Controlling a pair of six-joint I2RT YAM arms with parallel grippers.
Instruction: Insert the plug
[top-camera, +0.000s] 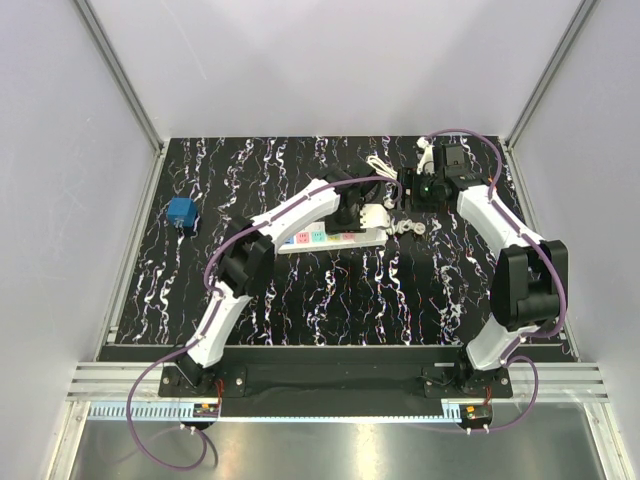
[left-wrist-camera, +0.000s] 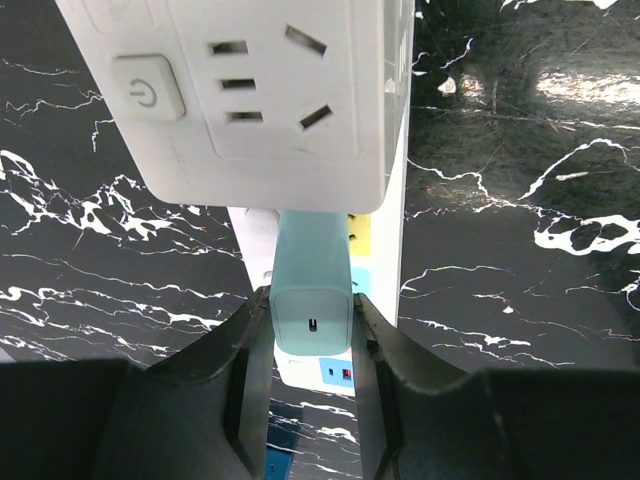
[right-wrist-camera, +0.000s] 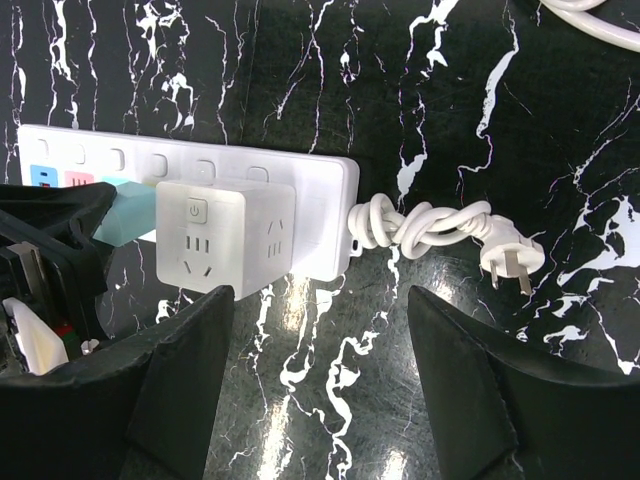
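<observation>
Next, I let go of the pale teal charger plug with my left gripper once it is in the yellow socket of the white power strip (top-camera: 333, 229) (left-wrist-camera: 340, 236).
My left gripper (left-wrist-camera: 312, 325) is shut on a pale teal charger plug (left-wrist-camera: 312, 290), which stands on the white power strip (left-wrist-camera: 400, 250) right beside a white cube adapter (left-wrist-camera: 260, 90) plugged into that strip. In the top view the left gripper (top-camera: 352, 208) sits over the strip (top-camera: 320, 240). In the right wrist view the teal plug (right-wrist-camera: 128, 215) shows between the left gripper and the cube adapter (right-wrist-camera: 228, 235). My right gripper (right-wrist-camera: 320, 340) is open and empty above the table, just right of the strip's end (right-wrist-camera: 335, 200). Whether the plug's prongs are seated is hidden.
The strip's coiled white cord and its plug (right-wrist-camera: 510, 262) lie to the right of the strip. A blue cube (top-camera: 181, 214) sits at the left of the table. Another white cable (top-camera: 380, 165) lies at the back. Grey walls enclose the marble table.
</observation>
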